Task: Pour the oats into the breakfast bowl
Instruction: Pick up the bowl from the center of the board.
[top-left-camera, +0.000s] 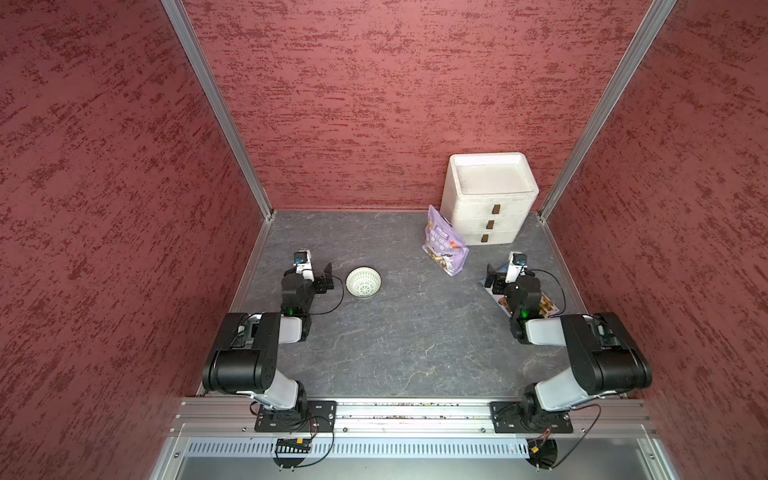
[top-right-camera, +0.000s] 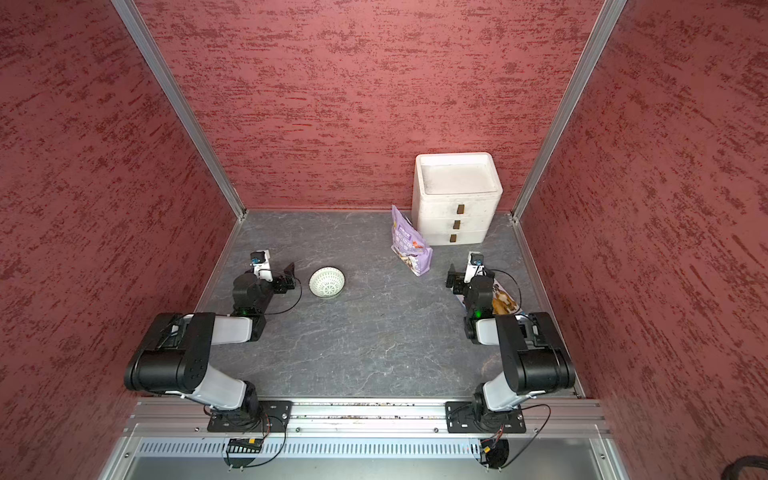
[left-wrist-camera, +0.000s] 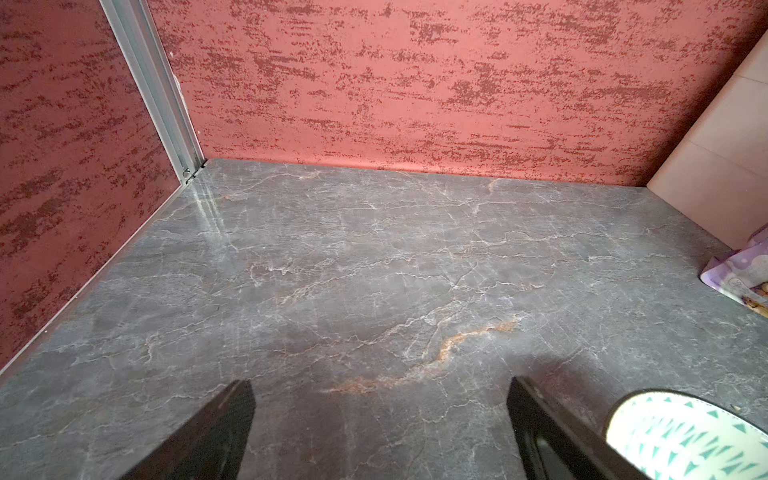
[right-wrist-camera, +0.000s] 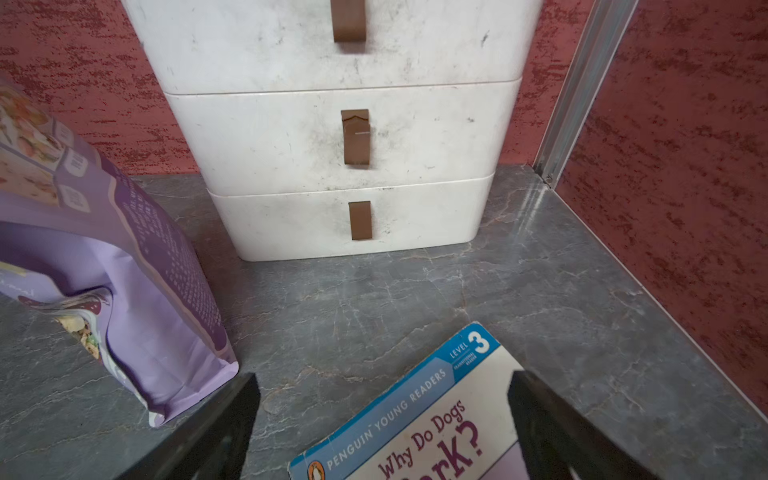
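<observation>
The white breakfast bowl is to be picked up next. My left gripper needs to grab it by the bowl's rim (top-left-camera: 347, 285) (left-wrist-camera: 606, 430), on the side closest to that gripper.
The lilac-purple pouch (top-left-camera: 444, 243) (top-right-camera: 409, 243) stands upright at the back, just in front of the drawer box; the oats stay hidden inside it. In the right wrist view the pouch (right-wrist-camera: 124, 270) is beside one finger, apart from it. The white breakfast bowl (top-left-camera: 364, 282) (top-right-camera: 327, 282) sits on the table's left half, only its lattice pattern showing inside. My left gripper (top-left-camera: 328, 277) (left-wrist-camera: 380, 382) is open just left of the bowl (left-wrist-camera: 685, 436), holding nothing. My right gripper (top-left-camera: 494, 278) (right-wrist-camera: 384, 374) hangs open over a book's corner, right of the pouch.
A white three-drawer box (top-left-camera: 486, 199) (right-wrist-camera: 345, 137) stands in the back right corner. A blue dog book (right-wrist-camera: 415, 415) (top-left-camera: 544, 305) lies flat under the right arm. Red walls enclose the grey marble table (top-left-camera: 415, 332) on three sides.
</observation>
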